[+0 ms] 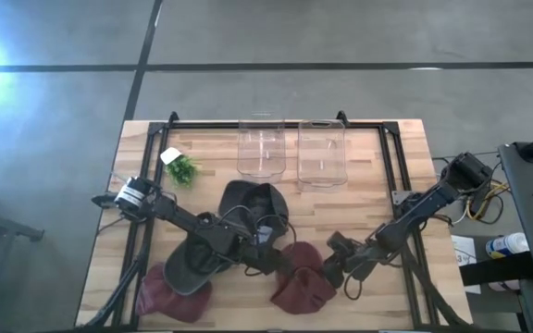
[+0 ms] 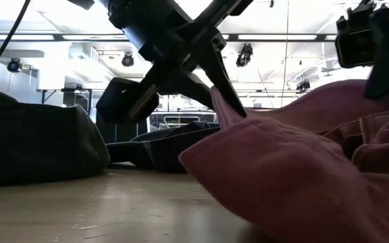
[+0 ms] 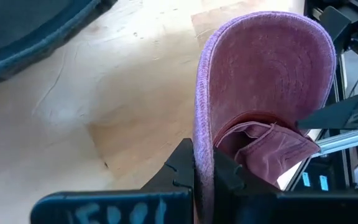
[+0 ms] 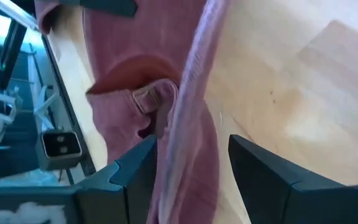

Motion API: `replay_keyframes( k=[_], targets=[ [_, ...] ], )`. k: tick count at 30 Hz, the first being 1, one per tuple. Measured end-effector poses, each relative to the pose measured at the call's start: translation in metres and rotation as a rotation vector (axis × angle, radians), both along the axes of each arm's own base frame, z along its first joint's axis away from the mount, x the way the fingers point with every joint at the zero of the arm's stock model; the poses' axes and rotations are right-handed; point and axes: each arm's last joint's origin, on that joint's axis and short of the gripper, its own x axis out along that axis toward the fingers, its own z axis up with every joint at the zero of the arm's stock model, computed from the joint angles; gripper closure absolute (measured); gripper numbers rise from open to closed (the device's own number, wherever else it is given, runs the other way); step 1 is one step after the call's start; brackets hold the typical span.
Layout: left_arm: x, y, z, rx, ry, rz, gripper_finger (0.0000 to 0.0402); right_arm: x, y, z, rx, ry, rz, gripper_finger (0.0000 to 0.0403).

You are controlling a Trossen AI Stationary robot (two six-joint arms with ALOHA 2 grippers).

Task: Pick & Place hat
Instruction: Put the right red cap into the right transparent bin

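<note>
The maroon hat's opening faces up, so my left gripper will open while my right gripper takes the hat's upturned edge (image 4: 188, 106) and turns the hat.
A maroon hat (image 1: 302, 282) lies on the wooden table near its front edge, between my two grippers. My left gripper (image 1: 278, 262) is at its left side, shut on its brim; the hat also shows in the left wrist view (image 3: 266, 68) and the low view (image 2: 296, 169). My right gripper (image 1: 338, 268) is open at the hat's right side. Its two fingers (image 4: 135, 171) stand on either side of the hat's upturned edge (image 4: 188, 143), by the strap buckle (image 4: 143, 95). I cannot tell whether they touch it. My left gripper pinches the edge of the maroon hat's brim (image 3: 202, 146) between its two fingers (image 3: 182, 165). The brim stands on edge in the gap and runs away from the gripper. The fingers come slanting down from the table's left (image 2: 225, 91). The hat's body rests on the table.
A second maroon hat (image 1: 169, 296) lies at the front left, a dark grey hat (image 1: 192, 264) under my left arm and a dark hat (image 1: 253, 203) at the middle. Two clear bins (image 1: 262, 148) (image 1: 322, 153) stand at the back, with a green sprig (image 1: 183, 168) at the far left.
</note>
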Motion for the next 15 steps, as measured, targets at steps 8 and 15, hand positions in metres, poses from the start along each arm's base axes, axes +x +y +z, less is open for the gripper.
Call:
replay_keyframes(
  k=[8,15],
  targets=[
    [0.0001,-0.0002,0.0002,-0.044,-0.002,0.038,0.0388,0.0003,-0.0003,-0.0002,0.005,0.004,0.002,0.0275],
    [-0.0002,-0.001,-0.0001,-0.067,0.001,0.046,0.0388,0.0003,-0.0004,-0.0001,0.002,0.003,0.005,0.0349]
  ],
)
